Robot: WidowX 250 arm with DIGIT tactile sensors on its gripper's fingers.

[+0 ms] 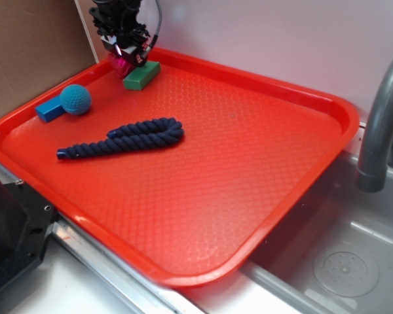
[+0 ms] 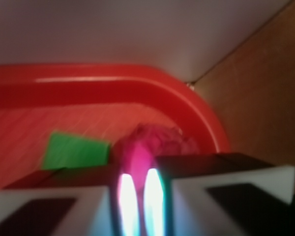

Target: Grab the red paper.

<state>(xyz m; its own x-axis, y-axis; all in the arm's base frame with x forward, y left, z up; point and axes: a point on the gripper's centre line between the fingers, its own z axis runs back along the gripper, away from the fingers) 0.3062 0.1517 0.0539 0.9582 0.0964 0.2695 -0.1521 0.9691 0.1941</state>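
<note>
The pink paper is pinched only at its near edge by my gripper, so next I open wide, move farther over the wad and close around its bulk (image 2: 161, 140).
The red paper (image 1: 120, 65) is a crumpled crimson-pink wad at the far left corner of the orange-red tray (image 1: 249, 163). My gripper (image 1: 127, 54) stands directly over it, with the two fingers pressed close together on the wad. In the wrist view the paper (image 2: 155, 140) bulges out just beyond the fingertips, pinched in the narrow gap, and my gripper (image 2: 138, 196) is shut on it. A green block (image 2: 76, 150) lies right beside the paper, to its left there.
The green block (image 1: 141, 74) touches the gripper's right side. A teal ball (image 1: 75, 99) and blue block (image 1: 50, 109) lie at the tray's left, a dark blue rope (image 1: 128, 137) in the middle. The cardboard wall (image 1: 26, 52) is close behind; a grey faucet (image 1: 380, 124) and sink are on the right.
</note>
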